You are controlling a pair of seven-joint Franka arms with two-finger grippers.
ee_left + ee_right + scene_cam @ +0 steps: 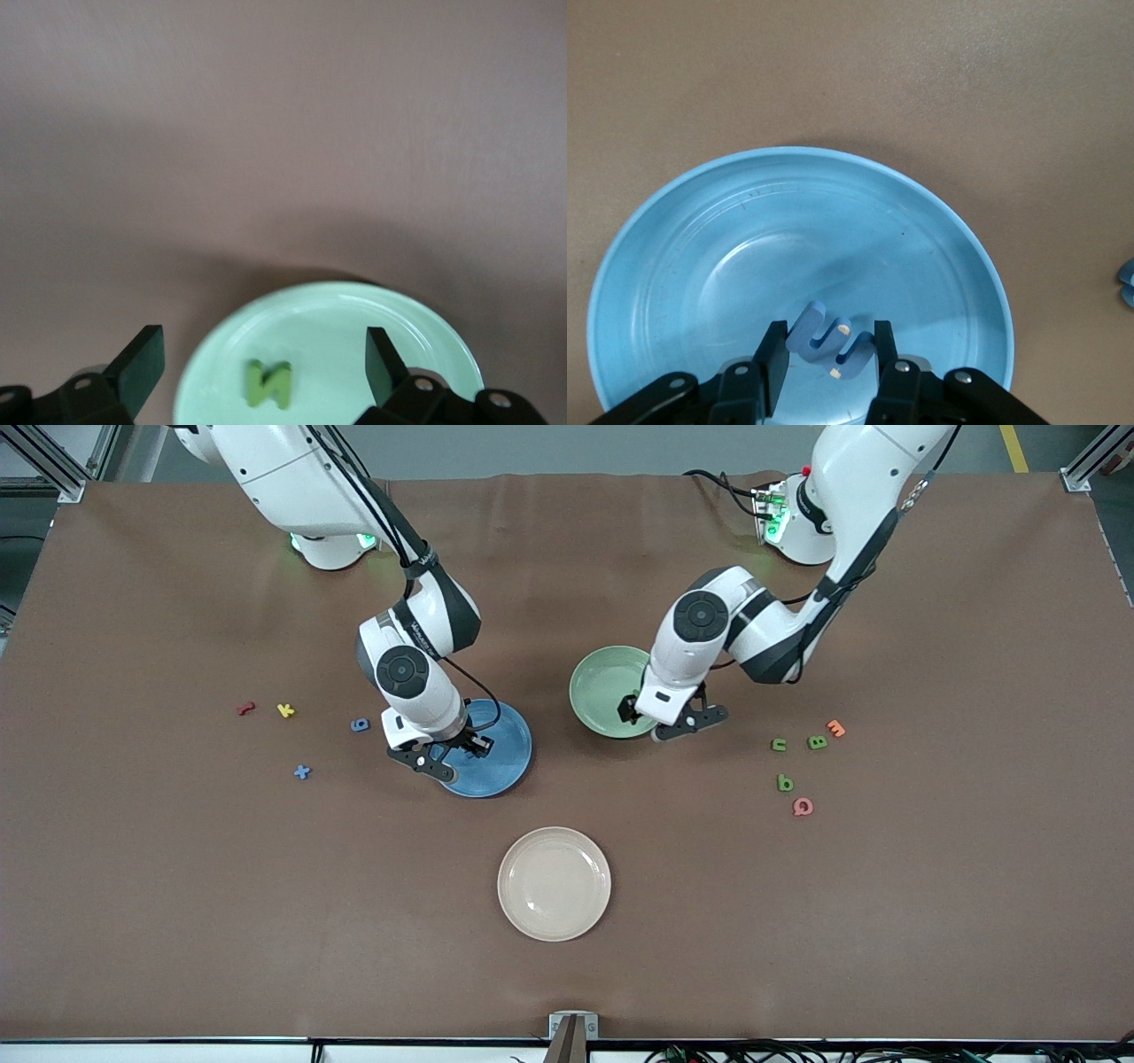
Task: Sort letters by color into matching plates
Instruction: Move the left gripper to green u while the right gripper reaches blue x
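Left gripper should next grip the sides of the green letter (pixel 779 745) between the green B and the pale green plate.
My right gripper (pixel 459 749) is low over the blue plate (pixel 514 755), shut on a blue letter (pixel 833 343) held upright between its fingers above the plate's floor (pixel 771 257). My left gripper (pixel 660 722) is open over the pale green plate (pixel 595 684). A green letter (pixel 270 383) lies in that plate (pixel 416 332), between the spread fingers (pixel 140 359). Two blue letters (pixel 359 724) (pixel 302 771) lie on the table toward the right arm's end. Three green letters (pixel 779 744) (pixel 817 741) (pixel 785 783) lie toward the left arm's end.
A cream plate (pixel 554 883) sits nearer the front camera than both coloured plates. A red letter (pixel 246 708) and a yellow one (pixel 285 709) lie near the blue letters. An orange letter (pixel 835 728) and a pink one (pixel 803 807) lie among the green ones.
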